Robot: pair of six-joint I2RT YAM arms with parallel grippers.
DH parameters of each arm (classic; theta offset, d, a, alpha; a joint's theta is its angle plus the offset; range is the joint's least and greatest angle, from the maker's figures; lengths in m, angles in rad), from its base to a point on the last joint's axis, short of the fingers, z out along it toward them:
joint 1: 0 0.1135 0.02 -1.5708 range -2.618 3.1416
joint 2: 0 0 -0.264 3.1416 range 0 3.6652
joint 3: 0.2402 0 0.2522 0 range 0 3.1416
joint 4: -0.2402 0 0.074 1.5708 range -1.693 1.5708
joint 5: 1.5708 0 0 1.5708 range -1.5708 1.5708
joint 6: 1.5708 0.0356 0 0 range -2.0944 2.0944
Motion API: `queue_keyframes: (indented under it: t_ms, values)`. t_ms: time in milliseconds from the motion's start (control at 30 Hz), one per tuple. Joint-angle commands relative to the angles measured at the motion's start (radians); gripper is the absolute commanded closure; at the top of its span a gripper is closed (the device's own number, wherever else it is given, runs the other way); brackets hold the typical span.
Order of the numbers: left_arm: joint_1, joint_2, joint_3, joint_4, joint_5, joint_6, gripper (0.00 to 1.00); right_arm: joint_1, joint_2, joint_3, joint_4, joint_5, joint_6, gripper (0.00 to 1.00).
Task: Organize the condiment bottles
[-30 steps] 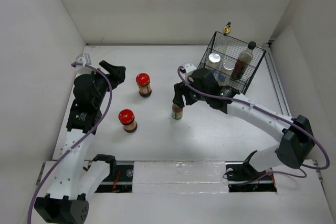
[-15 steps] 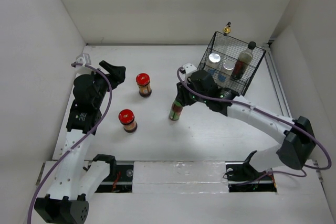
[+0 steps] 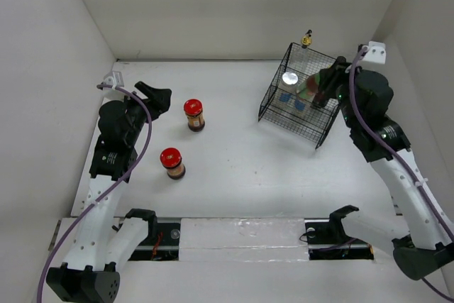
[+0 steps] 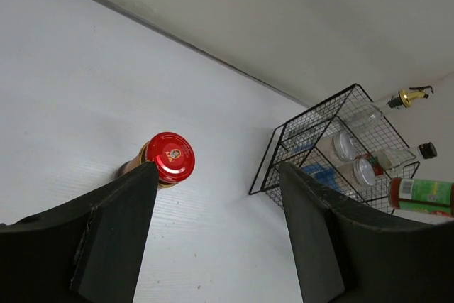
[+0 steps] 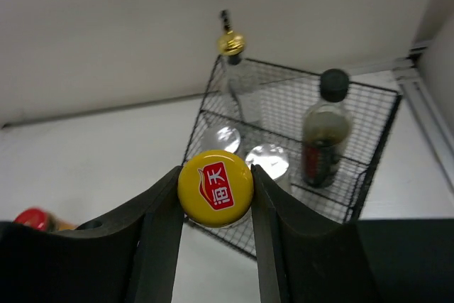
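Note:
I need to let go of the yellow-capped green bottle with my right gripper in the basket (image 3: 320, 115) (image 5: 314, 202), just in front of the black-capped dark bottle.
My right gripper (image 3: 320, 89) is shut on the yellow-capped green bottle (image 3: 309, 88) and holds it tilted above the black wire basket (image 3: 274, 108). In the right wrist view the yellow cap (image 5: 216, 188) sits between my fingers (image 5: 164, 211). In the basket stand two silver-capped white jars (image 5: 268, 158), (image 5: 220, 138) and the black-capped dark bottle (image 5: 326, 133). The gold-topped clear bottle (image 3: 306, 37) stands at its far corner. Two red-lidded dark jars (image 3: 193, 113), (image 3: 172, 162) stand on the table at the left. My left gripper (image 3: 160, 96) is open and empty, just left of the farther jar (image 4: 169, 159).
White walls close the table on the left, back and right. The basket (image 4: 284, 148) stands at the back right, close to the right wall. A metal rail (image 3: 376, 115) runs along the right edge.
My right gripper has lifted the green bottle from the middle of the table and carried it right and back, over the basket. The left arm has not moved.

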Motion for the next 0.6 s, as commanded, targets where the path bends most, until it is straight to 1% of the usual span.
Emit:
queue_keyframes:
  t_ms: [0,67,133,233,500,567]
  values:
    - [-0.004,-0.016,-0.001,0.06,0.024,0.003,0.35,-0.114,0.013,0.081,0.087,0.018,0.005,0.69]
    - [-0.004,-0.016,-0.001,0.06,0.024,0.003,0.35,-0.174,0.045,0.113,0.096,-0.014,-0.005,0.69]
    - [-0.004,-0.016,-0.001,0.06,0.024,0.003,0.35,-0.259,0.054,0.122,0.081,-0.062,-0.005,0.69]
    - [-0.004,-0.016,-0.001,0.06,0.024,0.003,0.35,-0.343,0.079,0.122,0.093,-0.137,-0.005,0.7]
    - [-0.004,-0.005,-0.001,0.06,0.024,0.003,0.35,-0.446,0.134,0.113,0.141,-0.206,-0.005,0.7]
    - [-0.004,-0.005,-0.001,0.06,0.024,0.003,0.35,-0.446,0.16,0.113,0.153,-0.215,-0.005,0.7]
